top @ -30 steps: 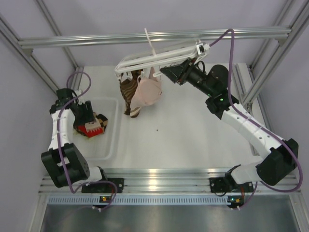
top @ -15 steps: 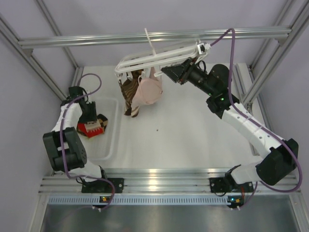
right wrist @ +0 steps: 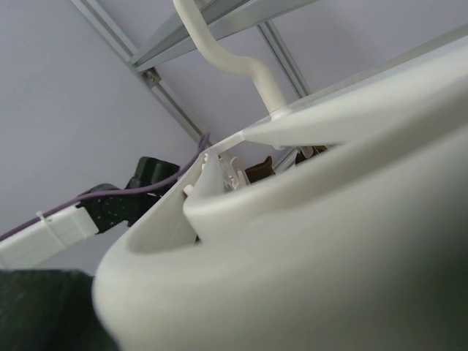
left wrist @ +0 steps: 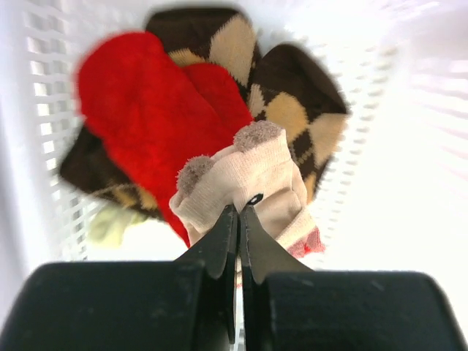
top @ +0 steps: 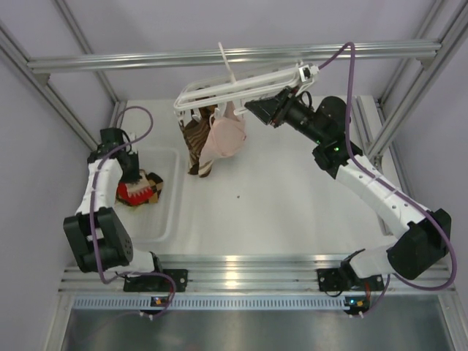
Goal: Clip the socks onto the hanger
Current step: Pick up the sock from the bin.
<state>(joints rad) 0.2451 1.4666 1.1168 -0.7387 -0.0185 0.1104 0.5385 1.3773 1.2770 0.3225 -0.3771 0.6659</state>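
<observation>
Next, my left gripper releases the pale beige sock on the bare bottom of the basket before the brown diamond-patterned sock (top: 150, 208).
In the left wrist view my left gripper (left wrist: 239, 210) is shut, pinching the edge of a pale beige sock (left wrist: 256, 172) that has two small fuzzy ears. This sock lies on a bright red sock (left wrist: 139, 110) and a brown diamond-patterned sock (left wrist: 292, 95). From above, the left gripper (top: 134, 183) is down in the white basket (top: 167, 219). The white hanger (top: 234, 89) hangs tilted under the rail, with a brown striped sock (top: 196, 142) and a pale pink sock (top: 225, 139) clipped to it. My right gripper (top: 257, 110) holds the hanger's frame (right wrist: 307, 241), which hides its fingers.
An aluminium rail (top: 227, 55) crosses the back, and the hanger's hook reaches up to it. Slanted frame posts stand at both sides. The white table (top: 292, 197) lies between the basket and the right arm.
The left gripper has shut on the pale beige sock in the basket, and the left arm's elbow has shifted. The right arm and hanger have not moved.
</observation>
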